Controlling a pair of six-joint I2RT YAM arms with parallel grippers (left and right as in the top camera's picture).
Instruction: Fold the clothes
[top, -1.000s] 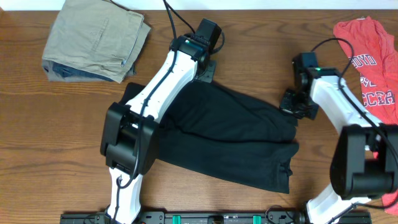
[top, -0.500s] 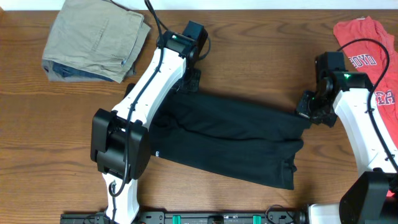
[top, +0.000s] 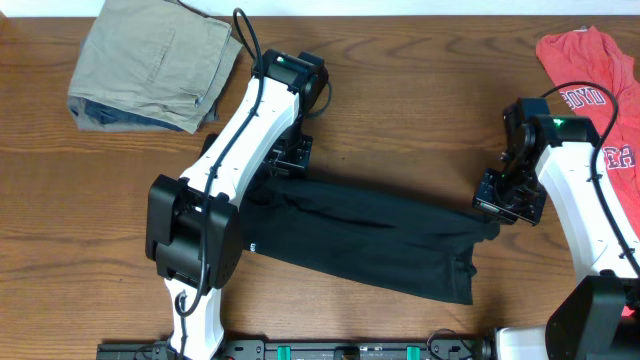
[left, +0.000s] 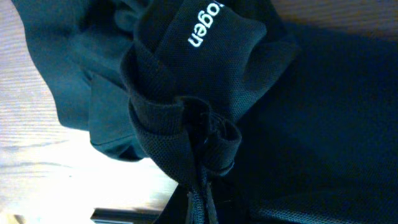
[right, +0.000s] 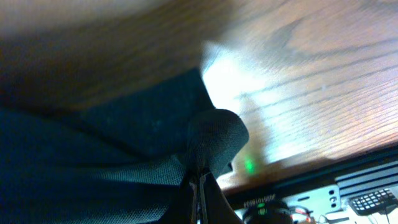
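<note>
Next, I let go of the black shirt's pinched edge, now held just above the wood, with my right gripper on the shirt's own end (top: 458, 252), facing the black rail.
The black shirt (top: 380, 235) lies across the middle of the table as a long folded band. My left gripper (top: 288, 157) is shut on its upper left edge; in the left wrist view the bunched cloth (left: 186, 124) with white lettering (left: 205, 25) is pinched between my fingers (left: 202, 202). My right gripper (top: 507, 197) is shut on the shirt's upper right edge. In the right wrist view a fold of black fabric (right: 214, 137) is clamped between the fingers (right: 200, 186), held just above the wood.
Folded khaki trousers (top: 155, 62) lie at the back left. A red T-shirt with white lettering (top: 590, 85) lies at the back right. A black rail (top: 350, 350) runs along the table's front edge.
Both grippers have carried the shirt's far edge toward the front of the table, folding it over itself. The shirt is now a narrower band. The right arm moved right, then back toward me.
</note>
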